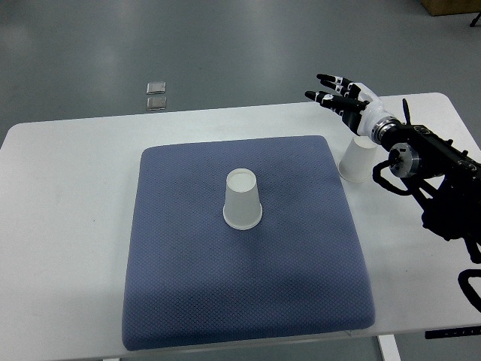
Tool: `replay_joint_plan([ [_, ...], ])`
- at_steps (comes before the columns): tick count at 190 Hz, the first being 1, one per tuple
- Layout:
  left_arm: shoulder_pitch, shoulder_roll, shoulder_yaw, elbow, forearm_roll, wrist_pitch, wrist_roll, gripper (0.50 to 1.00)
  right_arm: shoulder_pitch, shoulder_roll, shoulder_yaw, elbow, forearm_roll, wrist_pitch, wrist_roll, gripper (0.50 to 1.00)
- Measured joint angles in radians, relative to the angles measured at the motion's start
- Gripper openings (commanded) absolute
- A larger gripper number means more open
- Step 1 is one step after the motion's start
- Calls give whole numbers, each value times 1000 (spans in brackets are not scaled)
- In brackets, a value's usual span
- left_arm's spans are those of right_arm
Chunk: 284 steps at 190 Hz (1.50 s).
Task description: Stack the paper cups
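The white paper cup stands just off the blue mat. My right gripper should close around the upper part [365,144] of that cup.
A white paper cup [243,199] stands upside down near the middle of the blue mat [248,293]. A second white paper cup [355,160] stands upside down on the white table just off the mat's right edge. My right hand [338,94] hovers above and behind that second cup, its fingers stretched out toward the upper left and holding nothing. Part of the second cup is covered by my right wrist. My left arm does not show.
The white table [68,226] carries the mat and reaches the picture's left and right sides. Two small grey square items [156,95] lie on the floor beyond the table's far edge. A brown box corner [451,6] sits at the top right.
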Motion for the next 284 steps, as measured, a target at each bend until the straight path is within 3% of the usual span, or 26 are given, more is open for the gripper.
replay_joint_plan([
  [71, 0, 0, -5, 0, 0, 0, 0, 1000, 2, 0, 2, 1, 1, 5, 0, 915],
  [120, 0, 0, -5, 2, 0, 0, 0, 1000, 3, 1, 3, 1, 1, 50, 2, 913],
  [232, 0, 0, -5, 1, 0, 0, 0, 1000, 8, -5, 7, 3, 0, 47, 15, 913],
  [284, 0, 0, -5, 1, 0, 0, 0, 1000, 28, -71, 1, 12, -22, 81, 13, 913],
])
